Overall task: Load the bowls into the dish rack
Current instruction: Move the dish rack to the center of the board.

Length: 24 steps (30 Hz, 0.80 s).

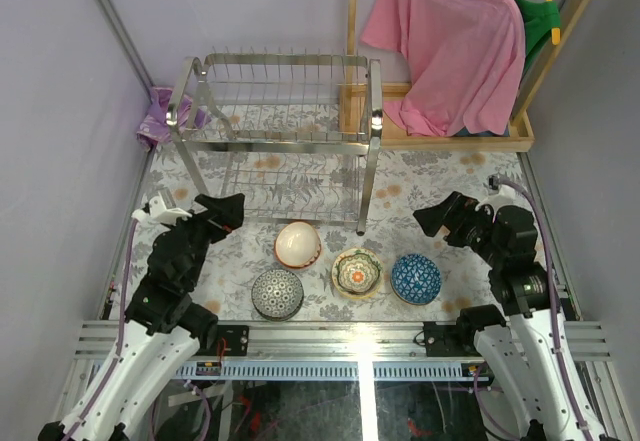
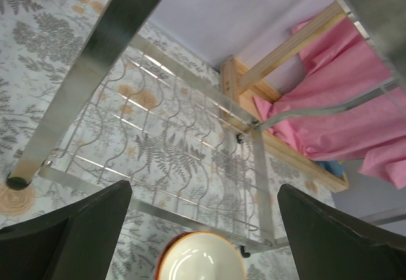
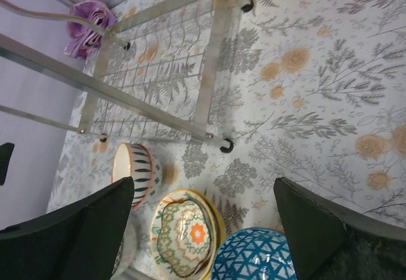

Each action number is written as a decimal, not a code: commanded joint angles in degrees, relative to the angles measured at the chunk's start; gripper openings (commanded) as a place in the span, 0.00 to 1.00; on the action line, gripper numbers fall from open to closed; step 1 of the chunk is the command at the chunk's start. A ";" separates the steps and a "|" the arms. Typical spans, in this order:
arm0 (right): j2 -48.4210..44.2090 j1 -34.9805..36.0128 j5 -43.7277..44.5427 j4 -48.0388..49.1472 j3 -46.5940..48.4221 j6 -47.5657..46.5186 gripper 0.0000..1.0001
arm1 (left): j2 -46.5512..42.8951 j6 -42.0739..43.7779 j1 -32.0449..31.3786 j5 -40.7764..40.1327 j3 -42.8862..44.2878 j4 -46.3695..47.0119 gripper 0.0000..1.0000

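Observation:
Next, the robot's right gripper should close on the front leg (image 1: pixel 368 187) (image 3: pixel 141 103) of the steel dish rack, below the rack's upper shelf, on the side by the pink shirt.
The steel dish rack (image 1: pixel 372 161) stands at the back middle of the table with nothing on its shelves. In front of it lie several bowls: a white bowl with a red rim (image 1: pixel 297 244), a grey patterned bowl (image 1: pixel 277 293), a yellow-green bowl (image 1: pixel 356 272) and a blue bowl (image 1: pixel 416 278). My left gripper (image 1: pixel 228 213) hangs open left of the white bowl (image 2: pixel 202 258), facing the rack's lower shelf (image 2: pixel 177 146). My right gripper (image 1: pixel 432 219) is open above and right of the blue bowl (image 3: pixel 254 258), holding nothing. The right wrist view also catches the yellow-green bowl (image 3: pixel 187 235) and the white bowl's striped side (image 3: pixel 132 169).
A pink shirt (image 1: pixel 450 41) hangs on a wooden stand (image 1: pixel 440 143) at the back right, beside the rack. A purple cloth (image 1: pixel 158 116) lies at the rack's back left corner. Plain walls close in on the left and right.

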 commanded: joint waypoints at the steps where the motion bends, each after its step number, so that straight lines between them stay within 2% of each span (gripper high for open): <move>1: 2.36 0.06 -10.60 -8.86 5.55 3.14 0.99 | -1.20 -2.50 -0.24 20.76 3.20 -5.61 1.00; 4: 0.80 0.05 -12.37 -12.15 7.75 3.00 0.99 | -1.27 -7.08 -0.23 23.13 2.50 -4.76 1.00; 9: -4.11 0.09 -15.13 -15.12 9.05 4.58 0.99 | -4.17 -9.79 -0.19 27.68 1.37 -3.87 1.00; 14: -3.77 0.09 -17.29 -19.62 8.79 3.45 0.96 | -4.83 -11.94 -0.22 29.14 2.94 -8.04 1.00; 17: -2.71 0.04 -18.00 -20.66 7.02 2.41 0.92 | -2.52 -10.70 -0.23 29.96 5.40 -12.43 1.00; 24: 3.12 0.09 -20.30 -16.46 6.02 0.30 0.93 | 3.99 -6.84 -0.24 29.85 8.91 -16.92 1.00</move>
